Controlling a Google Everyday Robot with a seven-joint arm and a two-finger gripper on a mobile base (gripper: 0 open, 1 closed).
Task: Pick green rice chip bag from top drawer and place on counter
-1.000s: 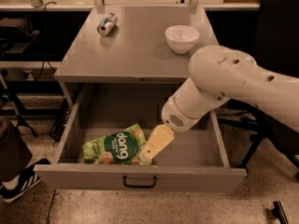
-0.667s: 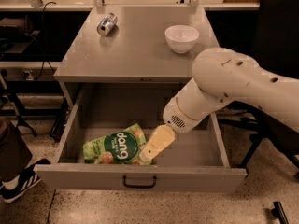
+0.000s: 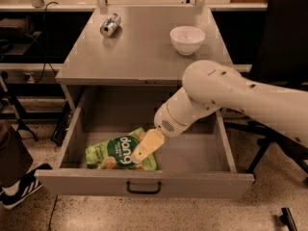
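The robot's gripper should next move farther across the green rice chip bag in the drawer and close on the bag's middle (image 3: 122,148).
The green rice chip bag (image 3: 109,154) lies flat in the front left of the open top drawer (image 3: 144,185), its dark "dang" label facing up. My gripper (image 3: 146,147) reaches down into the drawer from the right, on the end of the white arm. Its tan tip lies over the bag's right half, at or just above the surface. The counter (image 3: 144,57) is the grey top right above the drawer.
A silver can (image 3: 110,24) lies on its side at the counter's back left. A white bowl (image 3: 187,39) stands at the back right. A black chair (image 3: 284,37) stands to the right of the drawer. A person's shoe (image 3: 19,189) is on the floor at the left.
The gripper has moved a little left and now overlaps the bag's right half instead of its right edge. The bag, can and bowl have not moved.
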